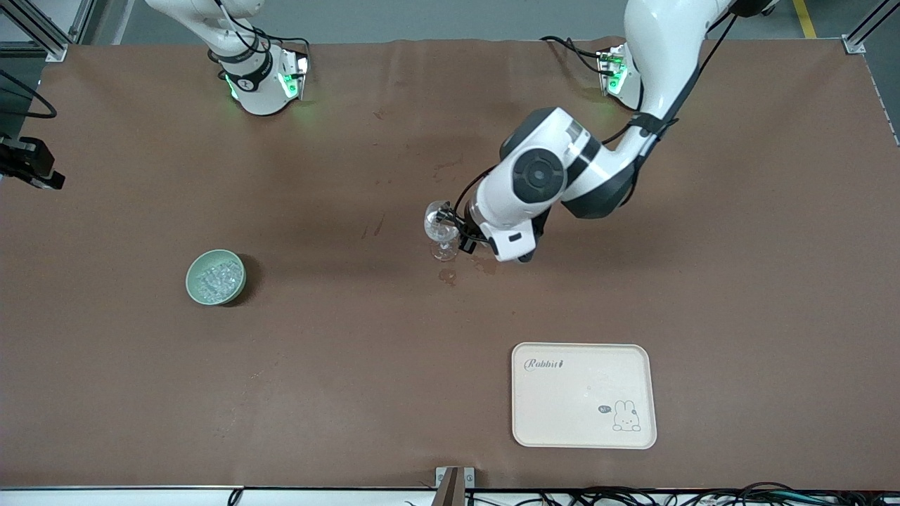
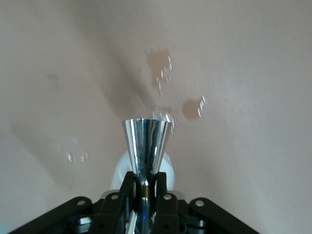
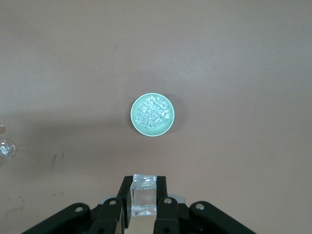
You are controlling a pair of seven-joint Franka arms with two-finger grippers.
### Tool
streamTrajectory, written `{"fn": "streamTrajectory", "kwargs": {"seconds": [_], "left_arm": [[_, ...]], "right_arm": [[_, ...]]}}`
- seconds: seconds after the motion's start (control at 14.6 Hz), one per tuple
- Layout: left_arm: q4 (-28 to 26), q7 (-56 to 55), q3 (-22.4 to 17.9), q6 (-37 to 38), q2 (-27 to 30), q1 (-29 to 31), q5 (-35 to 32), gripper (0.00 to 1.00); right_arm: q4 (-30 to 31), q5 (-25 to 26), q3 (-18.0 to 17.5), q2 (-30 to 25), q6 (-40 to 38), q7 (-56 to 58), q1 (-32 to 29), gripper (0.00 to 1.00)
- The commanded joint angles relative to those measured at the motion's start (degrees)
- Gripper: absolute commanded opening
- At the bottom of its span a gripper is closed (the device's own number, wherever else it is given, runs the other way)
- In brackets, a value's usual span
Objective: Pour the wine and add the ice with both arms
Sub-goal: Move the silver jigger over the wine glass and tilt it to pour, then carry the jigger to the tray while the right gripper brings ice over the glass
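Next, my left gripper sets the shiny metal cone down on the cream tray [image 1: 608, 381], close to the drawing of the rabbit.
My left gripper [image 1: 462, 237] is low over the middle of the table, right beside a clear stemmed glass [image 1: 441, 228]. It is shut on a shiny metal cone [image 2: 146, 144] whose wide mouth points away from the fingers [image 2: 167, 181]. The right gripper [image 3: 144, 183] hangs high above the table and is partly in the front view. It is shut on a clear cube of ice [image 3: 144, 196]. Far below it sits a pale green bowl [image 3: 136, 124] filled with ice chunks [image 3: 152, 113]. Wine is out of view.
The green bowl [image 1: 192, 278] stands toward the right arm's end of the table. A cream tray [image 1: 562, 414] with a rabbit drawing lies nearer the front camera than the glass. Small wet stains [image 1: 448, 275] mark the brown cloth by the glass foot.
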State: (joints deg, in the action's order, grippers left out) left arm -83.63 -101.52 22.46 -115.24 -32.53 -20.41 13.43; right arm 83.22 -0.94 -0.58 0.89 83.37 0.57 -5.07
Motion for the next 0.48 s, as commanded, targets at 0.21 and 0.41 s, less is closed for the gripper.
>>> {"fn": "streamTrajectory", "kwargs": {"seconds": [0.21, 0.41], "left_arm": [[1.46, 15.19, 0.3, 0.46, -0.6, 6.87, 15.21, 0.0], [1.54, 22.39, 0.3, 0.46, -1.83, 11.96, 23.81, 0.0]], "right_arm": [[-0.17, 0.67, -1.17, -0.1, -1.79, -1.26, -0.21, 0.02], [-0.25, 0.06, -6.51, -0.1, -3.03, -9.77, 0.06, 0.01]]}}
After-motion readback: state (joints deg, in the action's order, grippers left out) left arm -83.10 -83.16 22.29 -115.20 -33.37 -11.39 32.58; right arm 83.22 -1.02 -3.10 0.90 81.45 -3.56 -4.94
